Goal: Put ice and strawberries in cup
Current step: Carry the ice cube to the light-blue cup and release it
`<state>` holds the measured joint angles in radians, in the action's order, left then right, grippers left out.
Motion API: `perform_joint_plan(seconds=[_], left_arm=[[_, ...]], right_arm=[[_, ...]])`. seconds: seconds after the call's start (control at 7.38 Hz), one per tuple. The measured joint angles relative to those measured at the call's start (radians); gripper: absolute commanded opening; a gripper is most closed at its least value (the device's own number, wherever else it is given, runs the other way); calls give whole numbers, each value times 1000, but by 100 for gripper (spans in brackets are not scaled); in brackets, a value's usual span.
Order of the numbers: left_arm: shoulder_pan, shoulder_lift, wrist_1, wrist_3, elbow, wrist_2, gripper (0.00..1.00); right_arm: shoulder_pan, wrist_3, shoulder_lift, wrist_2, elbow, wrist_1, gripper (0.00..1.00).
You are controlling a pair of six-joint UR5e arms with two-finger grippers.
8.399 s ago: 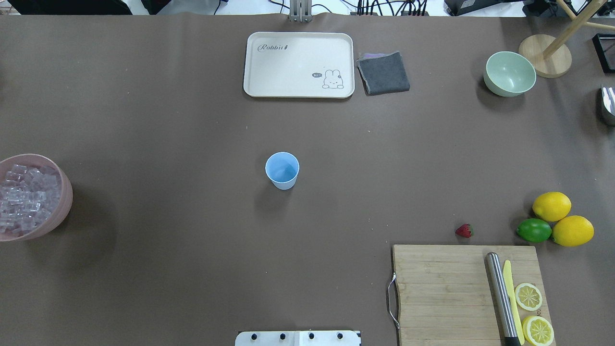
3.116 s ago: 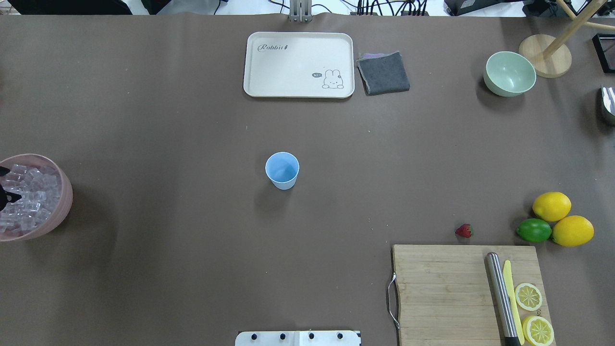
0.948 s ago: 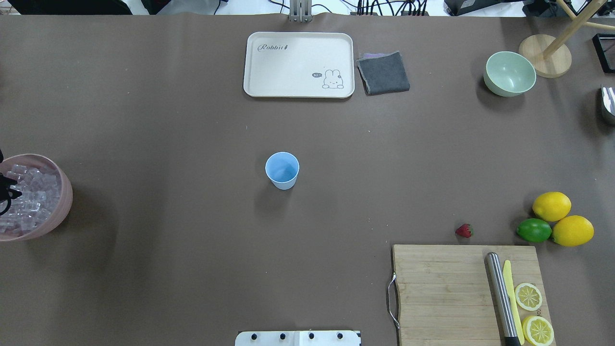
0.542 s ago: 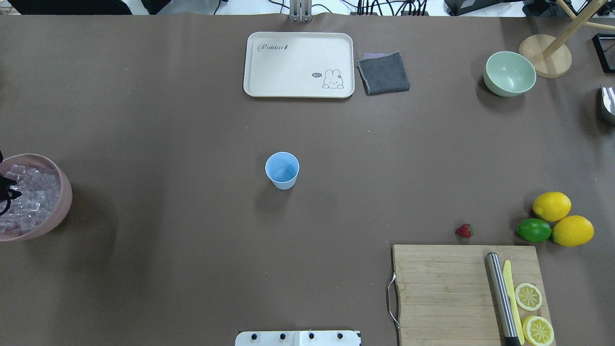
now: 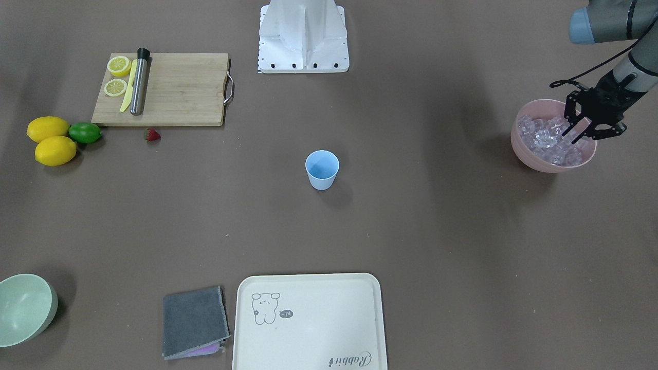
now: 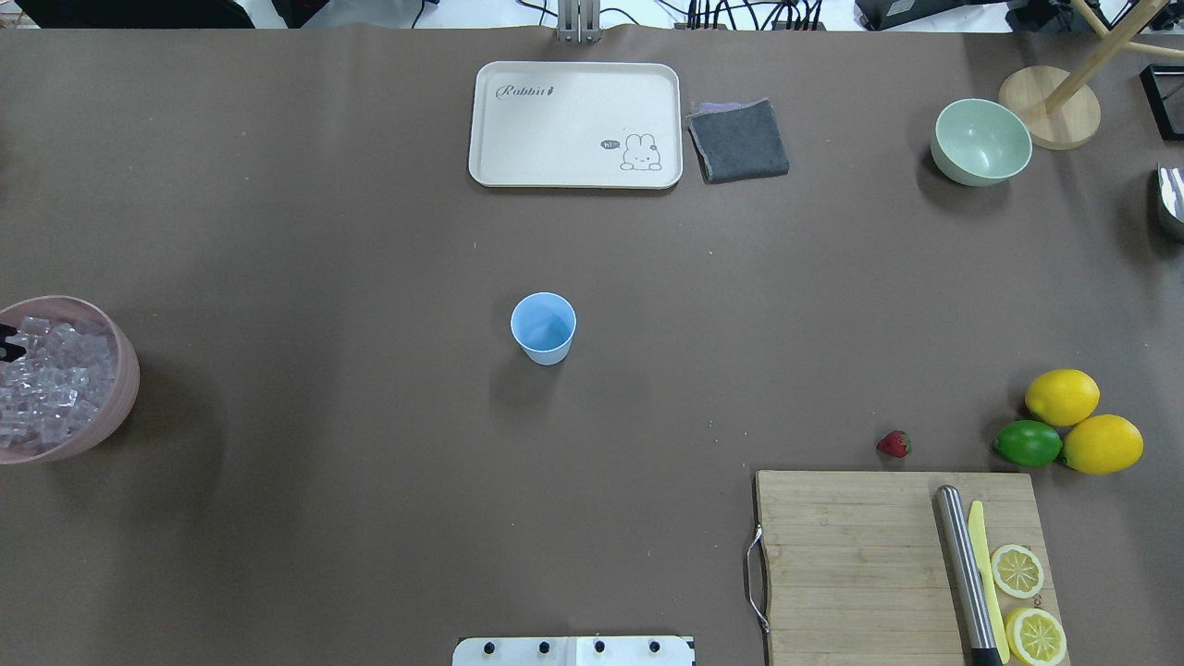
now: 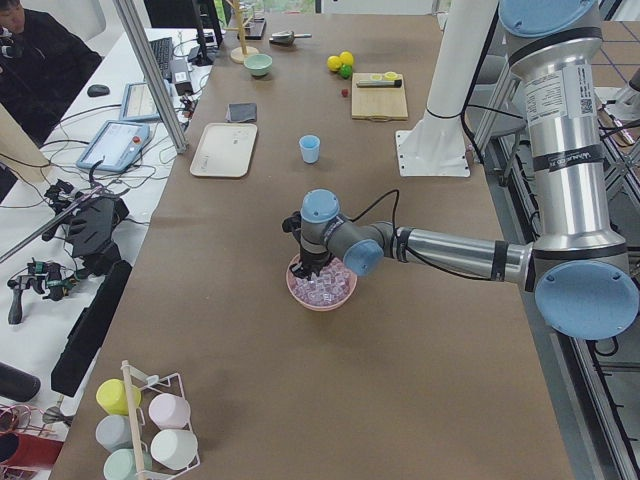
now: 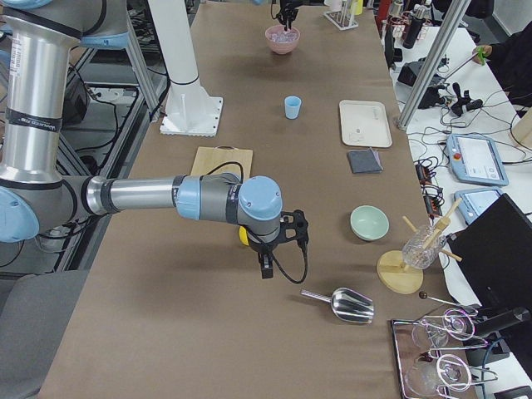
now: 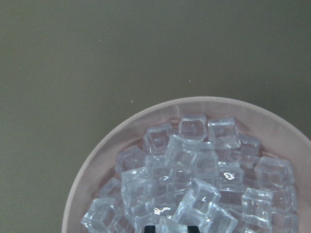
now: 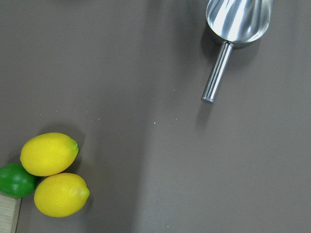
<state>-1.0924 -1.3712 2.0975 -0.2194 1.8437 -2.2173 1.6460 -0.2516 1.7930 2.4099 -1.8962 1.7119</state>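
Note:
The left gripper needs to release the ice cube inside the empty pale blue cup (image 5: 322,165) in the middle of the table. The ice cube is just over the pink bowl.
The pale blue cup (image 6: 543,326) stands upright at the table's middle, and its inside looks empty. Clear ice cubes (image 6: 51,379) fill a pink bowl (image 6: 125,393) at the far left edge. My left gripper (image 5: 578,126) hangs just over that bowl. In the left wrist view its fingertips (image 9: 150,228) close narrowly around one ice cube (image 9: 171,225). The small red strawberry (image 6: 894,444) lies on the table by the cutting board's far edge. My right gripper (image 8: 264,268) hovers over bare table near the lemons; I cannot tell whether it is open or shut.
A wooden cutting board (image 6: 851,555) holds a steel rod (image 6: 962,573), a yellow knife and lemon halves. Two lemons (image 6: 1062,396) and a lime (image 6: 1028,443) lie beside it. At the back are a cream tray (image 6: 573,125), a grey cloth (image 6: 738,141) and a mint bowl (image 6: 980,141). A metal scoop (image 10: 235,19) lies at the right.
My left gripper came in over the pink bowl and reached among the ice. It now shows less at the overhead view's left edge and a little farther back. Nothing else has moved.

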Motion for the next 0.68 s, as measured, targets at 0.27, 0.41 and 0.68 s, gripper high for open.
perform_joint_plan(seconds=[0.27, 0.41, 0.68], left_arm=[[-61, -16, -20, 9, 13, -53, 0], [-85, -52, -81, 22, 36, -75, 0], [-101, -178, -276, 162, 105, -87, 0]], right_arm=[[0, 0, 4, 0, -5, 0, 100], [0, 0, 4, 1, -6, 0, 100], [0, 0, 8, 6, -11, 1, 100]])
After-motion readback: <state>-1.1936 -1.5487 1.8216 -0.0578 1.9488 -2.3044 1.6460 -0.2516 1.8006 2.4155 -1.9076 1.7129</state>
